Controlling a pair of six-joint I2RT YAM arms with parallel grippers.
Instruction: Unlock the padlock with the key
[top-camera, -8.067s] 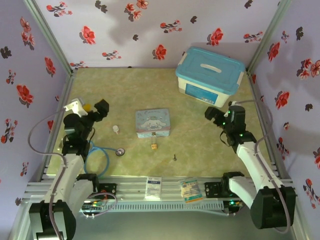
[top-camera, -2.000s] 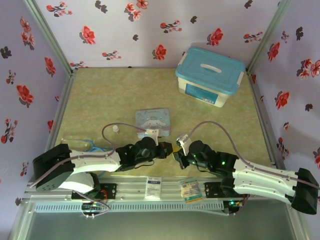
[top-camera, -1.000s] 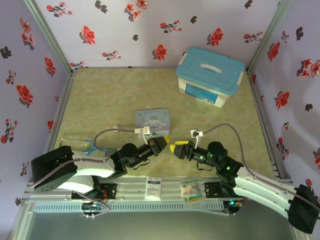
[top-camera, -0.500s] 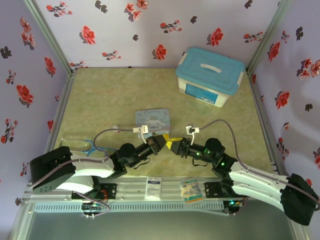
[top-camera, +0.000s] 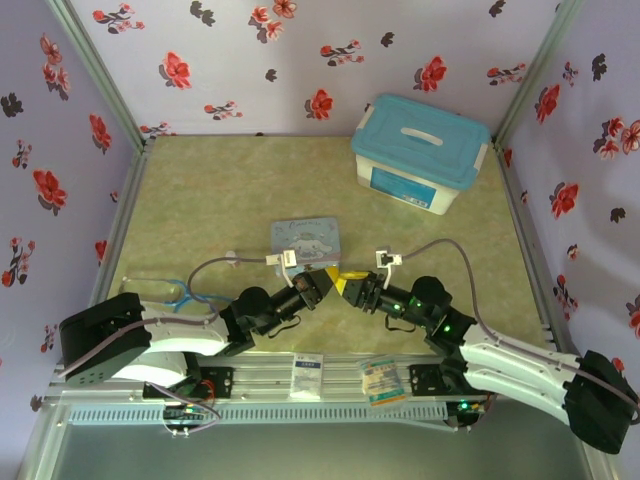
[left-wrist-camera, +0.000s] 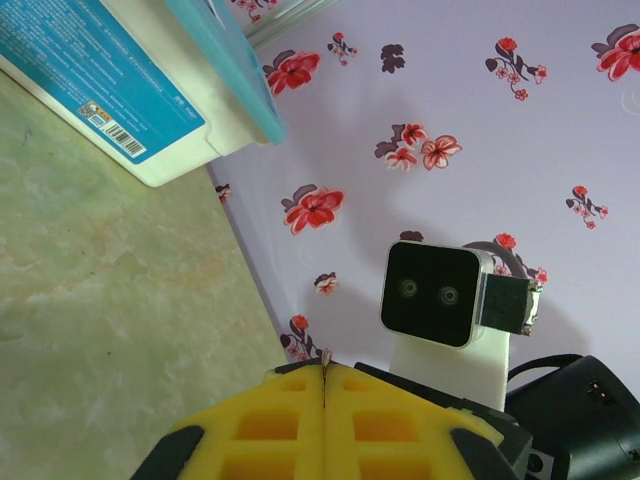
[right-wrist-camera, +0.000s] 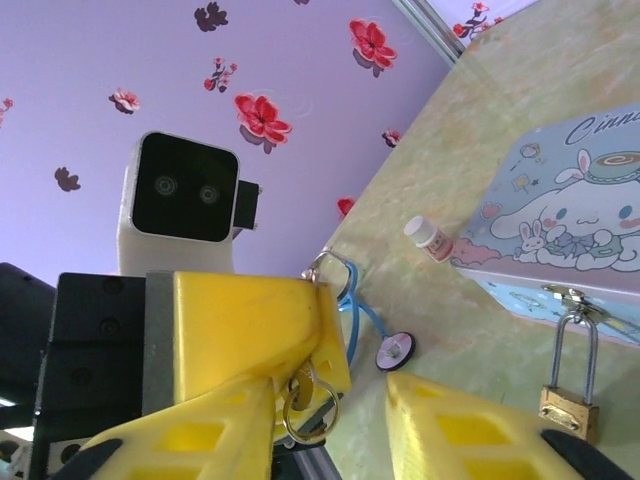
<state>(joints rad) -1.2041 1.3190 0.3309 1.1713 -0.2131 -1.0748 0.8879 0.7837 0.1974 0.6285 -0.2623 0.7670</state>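
My left gripper's fingers are covering the key's blade, so I will use my right gripper to take the key's ring end (right-wrist-camera: 304, 384) and pull the blade free for the padlock.
The key (right-wrist-camera: 308, 378), slim metal on a wire ring, hangs from the tips of my left gripper (right-wrist-camera: 335, 345), which is shut on it. In the left wrist view only a thin sliver of the key (left-wrist-camera: 325, 356) pokes out between the closed yellow pads of the left gripper (left-wrist-camera: 325, 372). My right gripper (right-wrist-camera: 330, 392) is open, its fingers on either side of the key ring. The brass padlock (right-wrist-camera: 568, 402) hangs by its silvery shackle from the hasp of the cartoon tin (right-wrist-camera: 560, 225). Seen from above, the left gripper (top-camera: 326, 283) and the right gripper (top-camera: 349, 287) meet tip to tip just in front of the tin (top-camera: 305, 240).
A blue-lidded white box (top-camera: 420, 150) stands at the back right. A small white bottle (right-wrist-camera: 430, 238) lies left of the tin. A stethoscope (right-wrist-camera: 395, 352) with a blue tube lies at the near left. Two paper packets (top-camera: 308, 372) rest on the front rail.
Both arms left their parked poses at the sides and came together at the table's front. Over the last second the right gripper closed the gap while the left gripper stayed almost still.
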